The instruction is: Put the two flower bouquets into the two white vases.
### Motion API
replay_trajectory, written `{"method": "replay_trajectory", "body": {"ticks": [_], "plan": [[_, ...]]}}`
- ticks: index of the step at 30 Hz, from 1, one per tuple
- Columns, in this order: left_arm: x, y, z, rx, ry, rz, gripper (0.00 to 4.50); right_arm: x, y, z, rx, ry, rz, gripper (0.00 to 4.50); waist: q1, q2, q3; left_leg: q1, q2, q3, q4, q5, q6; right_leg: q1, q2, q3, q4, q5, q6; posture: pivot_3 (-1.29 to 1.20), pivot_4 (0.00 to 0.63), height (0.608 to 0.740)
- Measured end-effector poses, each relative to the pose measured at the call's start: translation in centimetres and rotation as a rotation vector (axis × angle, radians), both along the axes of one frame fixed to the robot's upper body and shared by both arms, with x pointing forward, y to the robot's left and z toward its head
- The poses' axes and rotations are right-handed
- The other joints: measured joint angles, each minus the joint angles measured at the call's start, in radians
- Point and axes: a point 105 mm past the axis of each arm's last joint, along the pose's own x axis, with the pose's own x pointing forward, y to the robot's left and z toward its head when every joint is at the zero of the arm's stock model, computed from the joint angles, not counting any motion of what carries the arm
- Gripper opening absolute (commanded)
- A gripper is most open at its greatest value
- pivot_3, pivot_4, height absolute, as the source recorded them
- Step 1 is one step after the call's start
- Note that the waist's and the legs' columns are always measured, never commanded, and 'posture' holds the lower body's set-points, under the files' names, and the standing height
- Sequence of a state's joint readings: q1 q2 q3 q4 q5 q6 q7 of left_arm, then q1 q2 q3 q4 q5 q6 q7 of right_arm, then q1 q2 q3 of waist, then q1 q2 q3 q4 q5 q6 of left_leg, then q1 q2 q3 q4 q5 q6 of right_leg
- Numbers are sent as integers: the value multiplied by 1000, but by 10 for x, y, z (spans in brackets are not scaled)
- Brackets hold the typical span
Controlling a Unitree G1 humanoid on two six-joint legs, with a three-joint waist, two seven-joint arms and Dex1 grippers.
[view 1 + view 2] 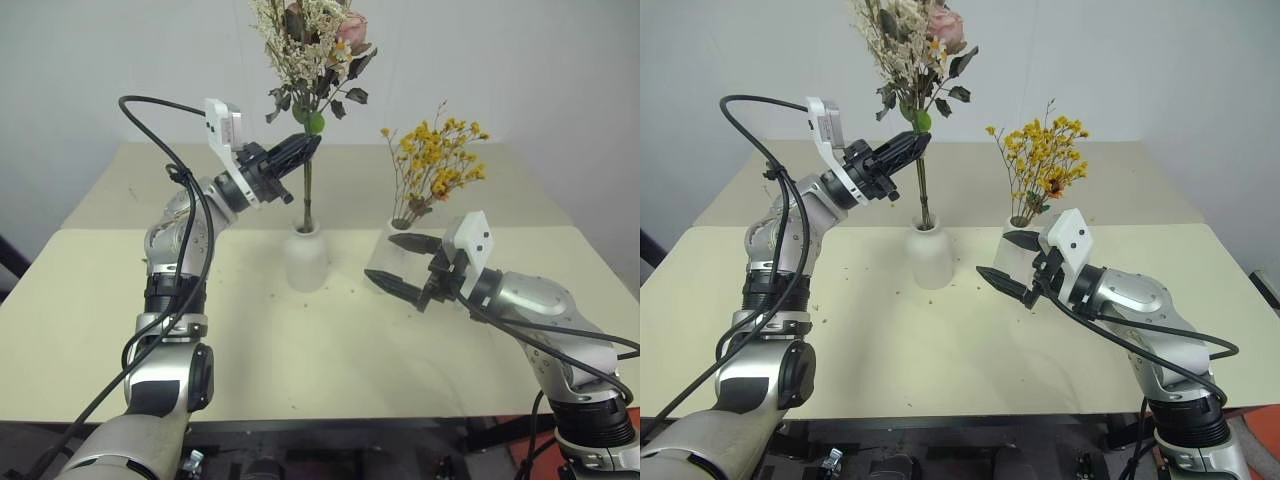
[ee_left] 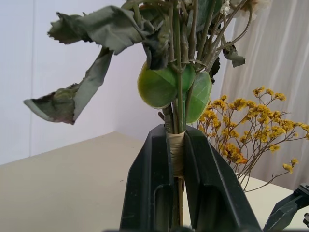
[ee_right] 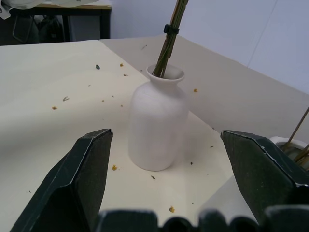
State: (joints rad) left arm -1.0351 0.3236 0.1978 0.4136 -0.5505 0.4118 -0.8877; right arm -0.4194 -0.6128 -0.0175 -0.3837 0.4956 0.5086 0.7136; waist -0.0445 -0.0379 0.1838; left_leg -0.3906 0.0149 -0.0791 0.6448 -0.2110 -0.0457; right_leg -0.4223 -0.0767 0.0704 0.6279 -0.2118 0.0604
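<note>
My left gripper is to let go of the cream-white bouquet, which will then rest low in the neck of the round-shouldered white vase [image 1: 306,230].
The cream-white and pinkish bouquet [image 1: 310,40] stands upright with its stems down in the neck of the round-shouldered white vase [image 1: 306,258]. My left gripper [image 1: 305,145] is shut on those stems just under the green leaves, at the taped wrap [image 2: 177,150]. The yellow-orange bouquet [image 1: 440,160] stands in the taller white vase [image 1: 385,250] to the right. My right gripper [image 1: 400,263] is open, level, right at that vase's near side, with nothing held. I cannot tell whether it touches the vase. The right wrist view looks between the wide fingers [image 3: 82,179] at the round-shouldered vase [image 3: 157,125].
Both vases stand mid-table on the cream tabletop [image 1: 300,350], which has a seam across it behind them. Small dried crumbs [image 3: 115,167] lie scattered around the vases. A white wall is behind the table.
</note>
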Motion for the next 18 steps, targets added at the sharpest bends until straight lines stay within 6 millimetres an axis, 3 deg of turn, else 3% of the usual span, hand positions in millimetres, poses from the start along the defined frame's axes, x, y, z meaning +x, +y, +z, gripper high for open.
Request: {"method": "replay_trajectory", "body": {"ticks": [18], "plan": [[12, 1, -10, -3, 14, 63, 102, 0, 2, 2, 14, -11, -7, 4231, 0, 0, 0, 0, 0, 0, 0, 0, 0, 0, 0, 0, 0, 0, 0, 0, 150, 740]]}}
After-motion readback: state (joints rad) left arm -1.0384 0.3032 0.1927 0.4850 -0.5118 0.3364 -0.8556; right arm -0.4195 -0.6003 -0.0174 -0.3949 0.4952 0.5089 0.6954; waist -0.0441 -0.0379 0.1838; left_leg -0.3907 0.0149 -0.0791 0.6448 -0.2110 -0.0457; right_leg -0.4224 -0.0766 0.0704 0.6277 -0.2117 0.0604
